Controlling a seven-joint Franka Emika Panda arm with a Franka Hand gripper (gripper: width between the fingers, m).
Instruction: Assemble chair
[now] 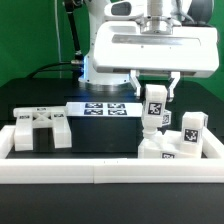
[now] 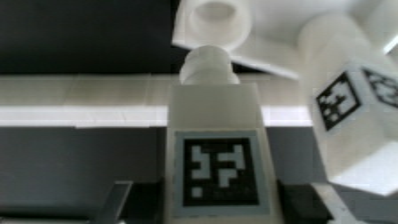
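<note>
The robot's gripper should release the chair leg in the round hole of the white chair part (image 1: 152, 145) (image 2: 217, 13) next to the tagged block.
My gripper (image 1: 156, 97) is shut on a white chair leg (image 1: 155, 112) that carries a black-and-white tag and hangs upright above the table at the exterior view's right. In the wrist view the leg (image 2: 217, 130) runs between the dark fingers (image 2: 121, 200), and its narrow peg end points toward a white chair part with a round hole (image 2: 221, 14). Under the leg stands a cluster of white chair parts (image 1: 165, 148), one a tagged block (image 1: 192, 126) that also appears in the wrist view (image 2: 356, 100). The slotted chair back (image 1: 42, 128) lies at the exterior view's left.
The marker board (image 1: 108, 108) lies flat behind the parts, in the middle of the black table. A long white border rail (image 1: 110, 172) runs along the front, with raised ends at both sides. The arm's white body (image 1: 150, 45) hangs over the back.
</note>
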